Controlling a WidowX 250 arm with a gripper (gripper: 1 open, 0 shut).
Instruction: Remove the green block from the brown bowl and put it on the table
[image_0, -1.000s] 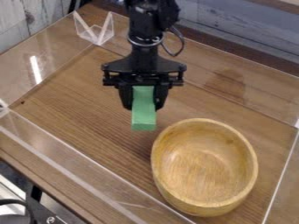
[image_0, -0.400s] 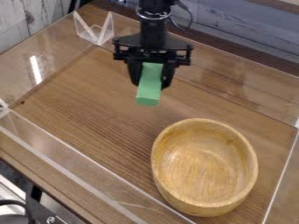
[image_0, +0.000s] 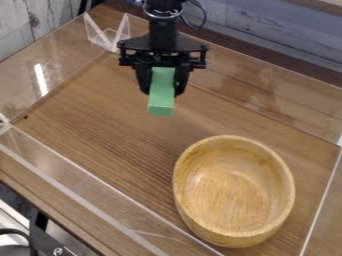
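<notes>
The green block, now hanging in the air above the table, will be released by my gripper on bare wood (image_0: 136, 106) between the brown bowl and the clear folded piece.
The green block (image_0: 162, 92) hangs upright in the air, its upper end clamped between the two black fingers of my gripper (image_0: 163, 70). Block and gripper are above the table (image_0: 94, 135), up and left of the brown bowl (image_0: 237, 190) and well apart from it. The block's lower end is clear of the tabletop. The wide, light wooden bowl sits at the lower right with nothing inside it. My black arm rises from the gripper to the top edge of the view.
A low clear acrylic wall (image_0: 54, 170) runs around the table's edges. A small clear folded piece (image_0: 102, 35) stands at the back left corner. Bare wood lies left of and below the block.
My gripper has carried the green block up and back, farther from the bowl. The grip on the block has not changed.
</notes>
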